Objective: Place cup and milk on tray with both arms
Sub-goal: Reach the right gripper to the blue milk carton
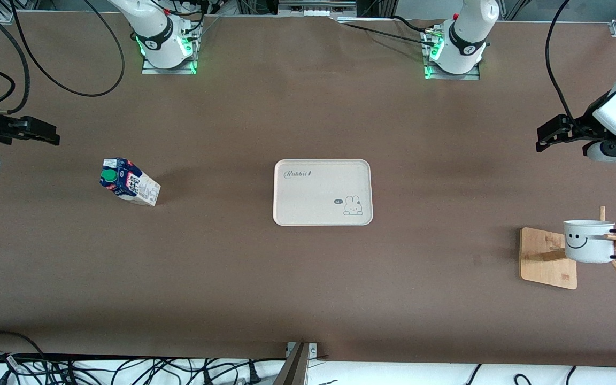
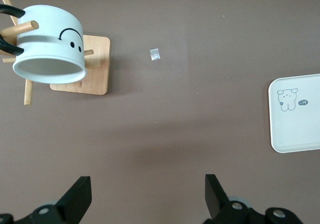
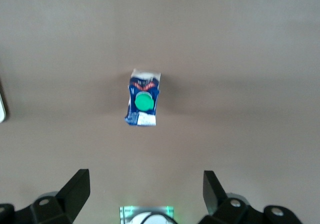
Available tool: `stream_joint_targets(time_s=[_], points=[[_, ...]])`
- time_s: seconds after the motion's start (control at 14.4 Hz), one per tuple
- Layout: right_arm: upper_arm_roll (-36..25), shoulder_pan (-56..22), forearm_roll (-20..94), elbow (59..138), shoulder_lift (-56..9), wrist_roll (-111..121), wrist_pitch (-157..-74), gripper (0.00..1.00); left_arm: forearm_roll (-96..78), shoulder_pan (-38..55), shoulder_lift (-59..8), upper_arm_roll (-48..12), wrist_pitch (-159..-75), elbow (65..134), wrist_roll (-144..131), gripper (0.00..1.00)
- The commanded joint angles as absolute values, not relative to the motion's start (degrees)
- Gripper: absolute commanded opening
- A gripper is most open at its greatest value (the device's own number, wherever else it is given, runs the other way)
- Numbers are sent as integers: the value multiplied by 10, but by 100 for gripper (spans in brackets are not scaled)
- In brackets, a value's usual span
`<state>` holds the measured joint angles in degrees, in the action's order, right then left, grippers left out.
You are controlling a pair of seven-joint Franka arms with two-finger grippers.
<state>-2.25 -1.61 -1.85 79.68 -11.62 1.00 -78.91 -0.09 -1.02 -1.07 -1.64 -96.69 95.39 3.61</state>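
Note:
The white smiley cup is next for my left gripper, which should go there and close on the cup's rim (image 1: 566, 224) (image 2: 85, 74) opposite its black handle.
The cream "Rabbit" tray (image 1: 322, 192) lies bare mid-table; its corner shows in the left wrist view (image 2: 296, 115). The white smiley cup (image 1: 589, 241) hangs by its black handle on a peg of a wooden rack at the left arm's end, also in the left wrist view (image 2: 50, 47). The blue-and-white milk carton (image 1: 129, 181) with green cap stands at the right arm's end, also in the right wrist view (image 3: 143, 100). My left gripper (image 1: 546, 137) is open and empty, up in the air beside the rack. My right gripper (image 1: 46, 135) is open and empty, up in the air beside the carton.
The wooden rack base (image 1: 547, 258) with slanted pegs holds the cup near the table's end. A small scrap (image 2: 155, 55) lies on the brown table between rack and tray. The arm bases (image 1: 166, 45) stand along the table edge farthest from the front camera.

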Motion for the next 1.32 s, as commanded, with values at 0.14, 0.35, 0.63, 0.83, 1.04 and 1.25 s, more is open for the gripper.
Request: stream_joint_targets(time_s=[0.14,0.35,0.63,0.83,1.04,1.25], points=[[-24,-16,-11,800,-170,15,-780,100,-5,-8,6,-18,-984,973,43,100],[-24,-18,-9,802,-219,13,-806,100,-1,-8,4,-14,-983,973,43,100],[-23,-15,6,856,-236,13,-885,100,0,-10,3,-13,-984,978,42,100],[-23,-16,8,880,-236,9,-915,100,-3,-15,5,-13,-991,979,42,100],[-23,-16,15,888,-236,8,-919,100,-4,-16,11,-13,-990,981,40,100],[-23,-16,17,903,-234,6,-929,100,24,-25,5,-11,-1025,1019,37,100]])
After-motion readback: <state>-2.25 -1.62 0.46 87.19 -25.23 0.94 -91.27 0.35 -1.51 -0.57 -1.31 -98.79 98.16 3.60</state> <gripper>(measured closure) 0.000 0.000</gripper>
